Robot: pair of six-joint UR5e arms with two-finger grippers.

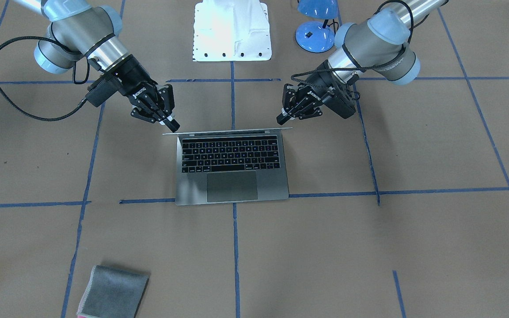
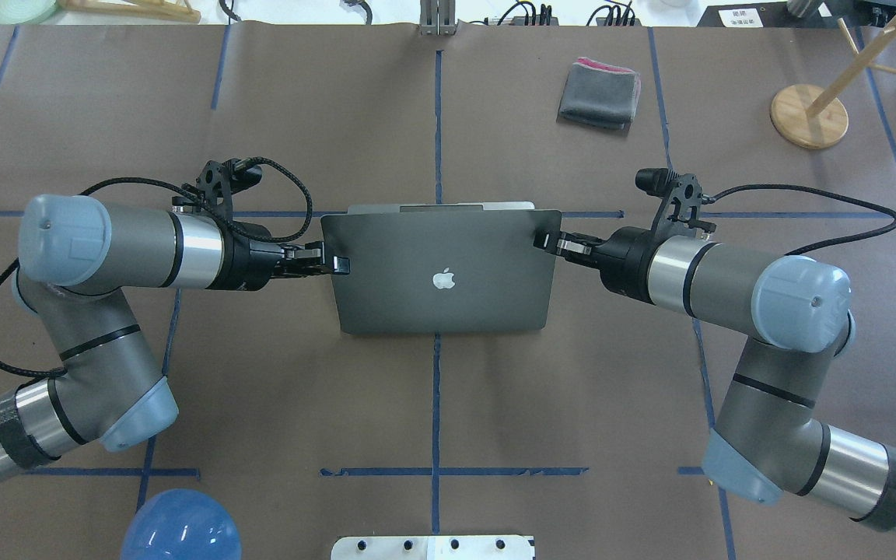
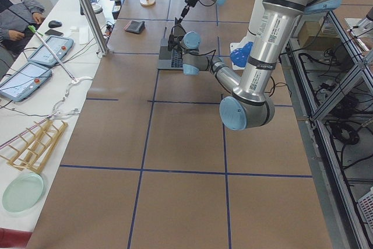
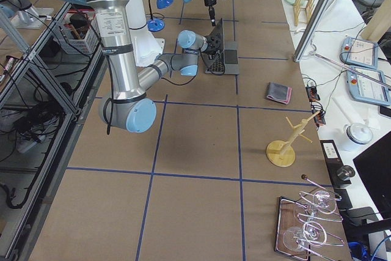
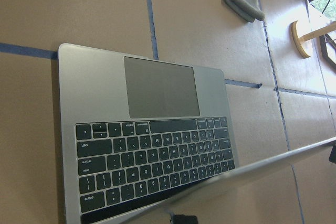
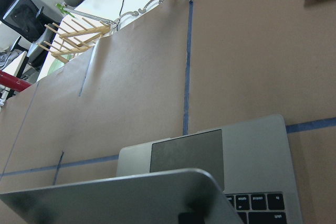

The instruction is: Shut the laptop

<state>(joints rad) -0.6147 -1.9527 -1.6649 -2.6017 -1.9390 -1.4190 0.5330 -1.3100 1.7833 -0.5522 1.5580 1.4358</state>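
Observation:
The lid of the laptop will lie flat over the black keyboard and trackpad (image 1: 231, 167) (image 5: 169, 126) once my left gripper releases it.
The grey laptop (image 1: 232, 176) stands open at the table's centre, keyboard facing away from the robot. Its lid (image 2: 440, 303) with the apple logo is raised. My left gripper (image 1: 282, 118) is shut, its tip against the back of the lid at one top corner; it also shows in the overhead view (image 2: 339, 265). My right gripper (image 1: 172, 124) is shut, its tip at the other top corner, and also shows overhead (image 2: 544, 241). Neither holds anything. The left wrist view shows the keyboard and trackpad (image 5: 157, 93) under the lid's edge. The right wrist view shows the lid's corner (image 6: 173, 192).
A folded grey cloth (image 2: 598, 93) lies past the laptop on the robot's right, also seen in the front view (image 1: 113, 293). A blue lamp (image 1: 316, 26) and a white base plate (image 1: 232, 31) sit by the robot. A wooden stand (image 2: 808, 115) is at the far right.

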